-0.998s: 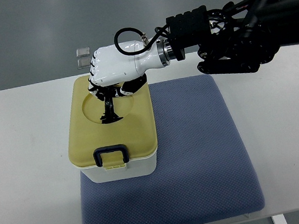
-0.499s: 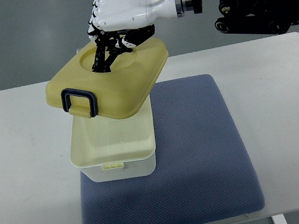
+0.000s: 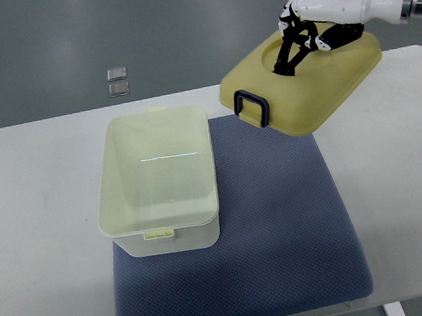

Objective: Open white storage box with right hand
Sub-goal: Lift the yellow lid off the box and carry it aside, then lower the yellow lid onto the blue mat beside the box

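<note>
The yellow lid, still tilted above the mat's far corner, will go down on the blue mat [image 3: 296,173] beside the open white storage box from my right gripper.
The white storage box [image 3: 166,233] stands open and empty on the left part of a blue mat [image 3: 281,226]. Its yellow lid [image 3: 318,91], with a dark blue clasp [image 3: 252,108] on its near edge, hangs tilted in the air above the mat's far right corner. My right hand [image 3: 299,28], white with black fingers, comes in from the upper right and is shut on the black handle in the lid's round recess. The left hand does not show.
The white table [image 3: 34,226] carries the mat. Two small clear squares [image 3: 117,80] lie on the grey floor beyond the table's far edge. A brown object shows at the top right corner.
The lid has come off the box and travelled up and to the right in my right hand. The box stays in place, its inside now uncovered.
</note>
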Robot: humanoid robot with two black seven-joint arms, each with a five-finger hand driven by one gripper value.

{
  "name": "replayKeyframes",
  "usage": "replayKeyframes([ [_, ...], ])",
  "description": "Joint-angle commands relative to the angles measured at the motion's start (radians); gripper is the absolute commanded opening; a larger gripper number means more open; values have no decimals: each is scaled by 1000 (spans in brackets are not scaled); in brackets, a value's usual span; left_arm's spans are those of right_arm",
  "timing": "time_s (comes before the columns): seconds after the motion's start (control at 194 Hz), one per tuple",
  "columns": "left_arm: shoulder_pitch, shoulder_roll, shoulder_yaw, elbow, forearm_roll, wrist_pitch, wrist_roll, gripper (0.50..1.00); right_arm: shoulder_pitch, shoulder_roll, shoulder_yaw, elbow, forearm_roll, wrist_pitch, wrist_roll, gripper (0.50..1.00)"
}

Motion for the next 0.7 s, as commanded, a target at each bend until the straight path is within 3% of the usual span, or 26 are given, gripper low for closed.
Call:
replayKeyframes([
  [0.0,0,0,2,0,0,0,0,1000,-98,-17,-1,-13,-8,-39,0,500],
  [0.165,0,0,2,1,0,0,0,1000,-225,-6,5,-33,-8,-81,0,500],
  [0.694,0,0,-4,3,0,5,0,1000,-322,116,17,-31,10,-81,0,500],
])
